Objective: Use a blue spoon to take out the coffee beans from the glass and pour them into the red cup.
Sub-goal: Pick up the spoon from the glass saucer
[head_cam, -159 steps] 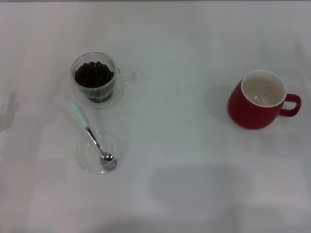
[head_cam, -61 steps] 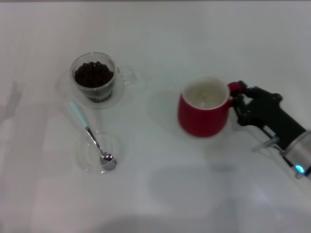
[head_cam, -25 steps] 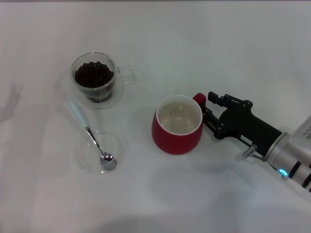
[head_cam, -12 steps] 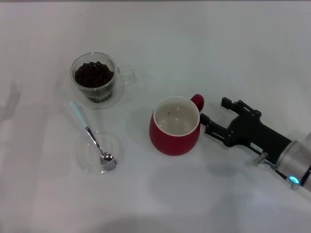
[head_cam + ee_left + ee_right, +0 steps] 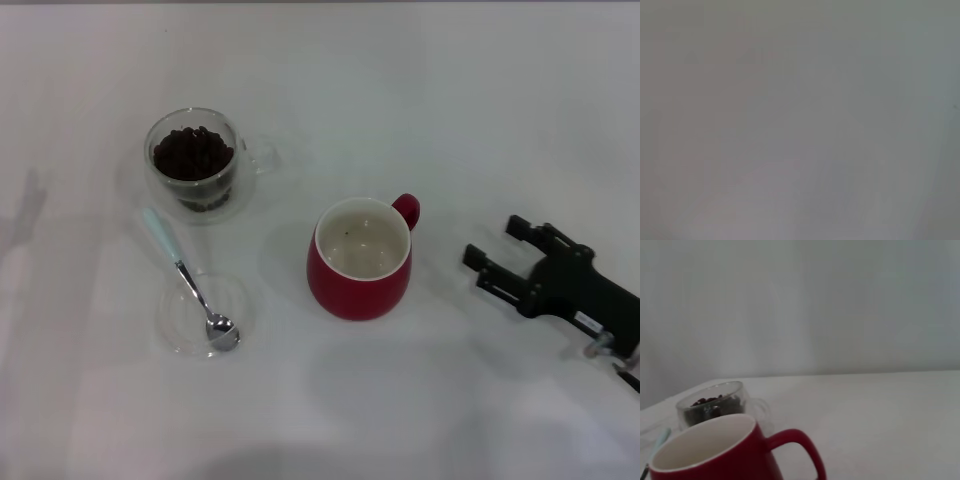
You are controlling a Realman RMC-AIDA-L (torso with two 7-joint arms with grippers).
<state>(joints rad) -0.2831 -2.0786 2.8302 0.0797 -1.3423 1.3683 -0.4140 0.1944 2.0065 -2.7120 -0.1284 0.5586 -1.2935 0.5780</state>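
Observation:
My left gripper is to go to the blue spoon next and close on the middle of its handle (image 5: 160, 232), leaving the metal bowl free for scooping.
The red cup (image 5: 360, 262) stands upright in the middle of the white table, handle toward the far right; it also shows in the right wrist view (image 5: 715, 455). My right gripper (image 5: 495, 250) is open and empty, a short way right of the cup, apart from it. The glass (image 5: 195, 163) with a heap of coffee beans (image 5: 193, 153) stands at the far left, seen too in the right wrist view (image 5: 715, 407). The blue spoon (image 5: 188, 278) lies in front of the glass, its metal bowl resting in a flat clear dish. My left gripper is out of view.
The flat clear round dish (image 5: 178, 322) lies at the near left under the spoon's bowl. The white table (image 5: 450, 120) stretches to the far right. The left wrist view shows only a plain grey surface.
My right gripper carried the red cup from the far right to the middle, let go of its handle, and has drawn back to the right, open. Glass and spoon have not moved.

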